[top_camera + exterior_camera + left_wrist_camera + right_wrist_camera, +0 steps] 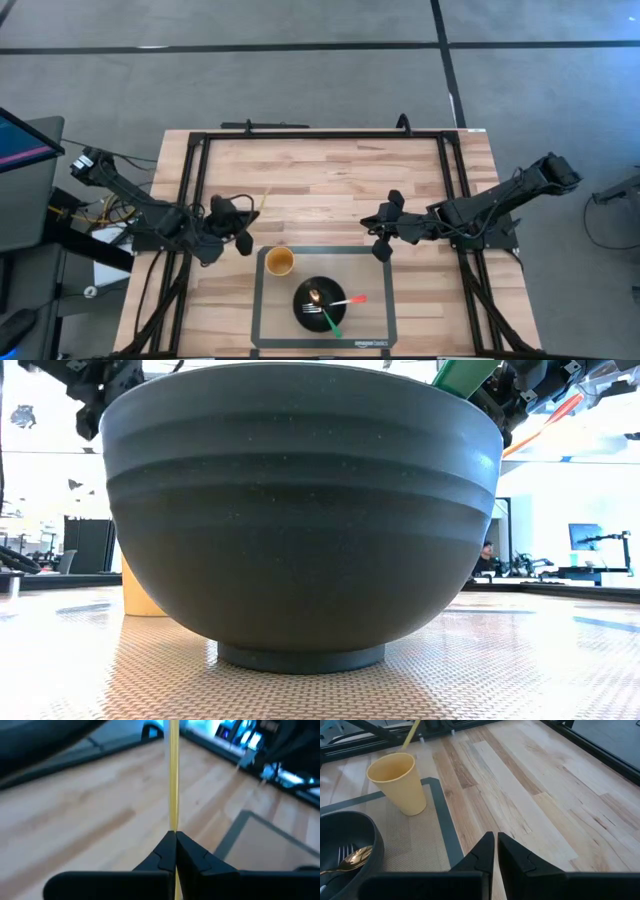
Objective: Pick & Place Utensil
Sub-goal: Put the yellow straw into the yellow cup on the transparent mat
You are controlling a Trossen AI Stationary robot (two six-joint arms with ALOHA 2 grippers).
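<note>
My left gripper will release the thin yellow utensil inside the yellow cup (280, 262) on the grey mat.
My left gripper (248, 222) hovers over the wood left of the grey mat and is shut on a thin yellow utensil (263, 200). My right gripper (380, 235) is shut and empty, by the mat's far right corner. A yellow cup (279, 262) stands on the mat's far left part. Beside it sits a black bowl (320, 303) holding a fork and a gold spoon, one with a green handle (330, 322) and one with a red handle (350, 299). In the low view the bowl (300, 510) fills the picture, with the cup (140, 595) behind it. My left gripper pinches the yellow utensil's slim shaft (173, 822) between its two shut fingers (160, 852). The shaft runs across the fingers and sticks up from their tips, toward the table's far edge. Whether its free end (267, 190) touches the wood, I cannot tell.
The grey mat (375, 262) lies at the table's near middle. A black frame (320, 135) runs round the table top. Bare wood (330, 190) stretches between the two grippers and beyond them. In the right wrist view the cup (400, 782) and the bowl (345, 845) lie left of the fingers.
</note>
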